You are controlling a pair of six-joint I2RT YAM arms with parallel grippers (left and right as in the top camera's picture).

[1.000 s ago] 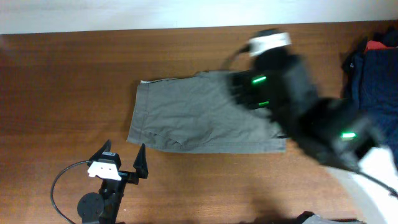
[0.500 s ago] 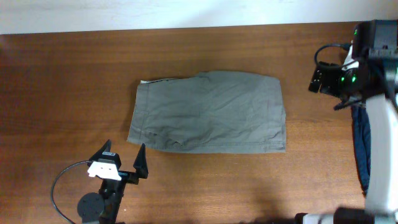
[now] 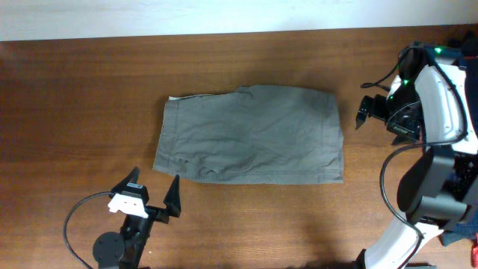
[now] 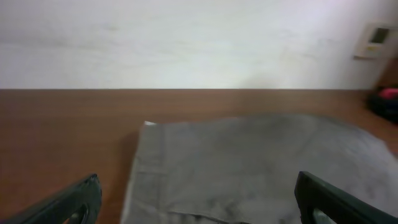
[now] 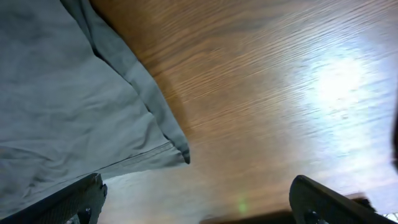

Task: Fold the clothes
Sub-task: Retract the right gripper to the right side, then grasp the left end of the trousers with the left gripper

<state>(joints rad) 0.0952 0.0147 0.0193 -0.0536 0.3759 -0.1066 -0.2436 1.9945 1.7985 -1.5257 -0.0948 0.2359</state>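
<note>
The grey-olive shorts have a waistband with near and far corners, and my left gripper should close between them on the middle of the waistband (image 3: 166,140).
The grey-olive shorts (image 3: 250,134) lie flat in a folded rectangle on the wooden table (image 3: 89,97), waistband at the left. My left gripper (image 3: 153,183) is open and empty just in front of their front-left corner. The left wrist view shows the shorts (image 4: 249,162) ahead, between the open fingers (image 4: 199,205). My right gripper (image 3: 364,112) is open and empty just right of the shorts' right edge, above the table. The right wrist view shows the shorts' corner (image 5: 62,93) and bare wood between the fingers (image 5: 199,202).
Dark garments (image 3: 469,168) lie at the table's right edge behind the right arm. A white wall (image 3: 224,15) runs along the far side. A dark and pink heap (image 4: 385,102) shows at the far right in the left wrist view.
The right arm swung down and out from high above the shorts' right half to the right edge, then came back a little toward the shorts. The left gripper barely shifted.
</note>
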